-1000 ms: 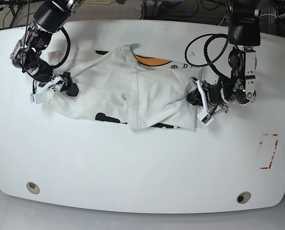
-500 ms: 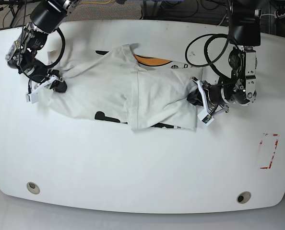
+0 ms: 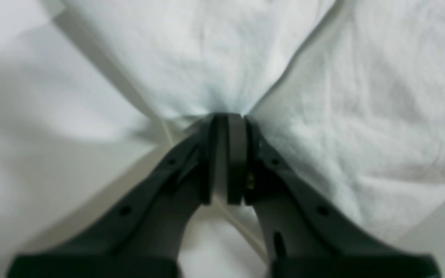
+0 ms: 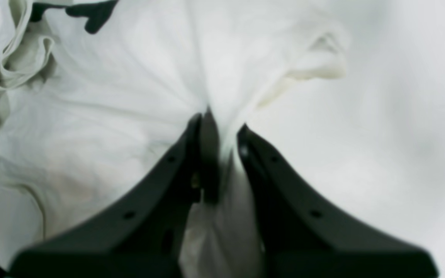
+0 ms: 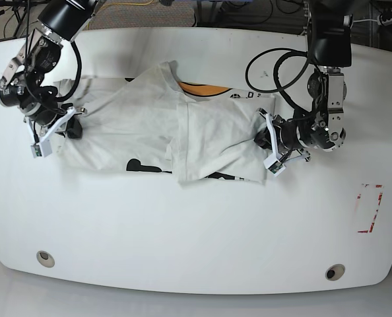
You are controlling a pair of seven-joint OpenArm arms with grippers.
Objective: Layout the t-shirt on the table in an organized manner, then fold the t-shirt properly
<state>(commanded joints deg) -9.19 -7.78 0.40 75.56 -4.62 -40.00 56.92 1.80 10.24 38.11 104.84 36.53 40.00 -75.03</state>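
Observation:
My right gripper releases the t-shirt's end next, over the black lettering (image 5: 217, 175) nearest my left gripper.
The white t-shirt (image 5: 156, 125) lies crumpled across the middle of the table (image 5: 196, 224), with black lettering at its lower edge and an orange graphic near the collar. On the base view's left, my right gripper (image 5: 69, 127) is shut on the shirt's left end; the right wrist view shows cloth (image 4: 137, 85) bunched between the black fingers (image 4: 203, 154). At the shirt's right end my left gripper (image 5: 263, 137) is shut on the fabric (image 3: 245, 58), which fans out from the closed fingertips (image 3: 226, 127).
Two small round holes (image 5: 45, 258) (image 5: 334, 272) sit near the table's front edge. Red tape marks (image 5: 369, 208) lie at the right. Black cables loop above the left arm (image 5: 275, 66).
My right gripper has pulled the shirt's left end further left, stretching the cloth flatter. My left gripper has shifted slightly left, still holding the right end.

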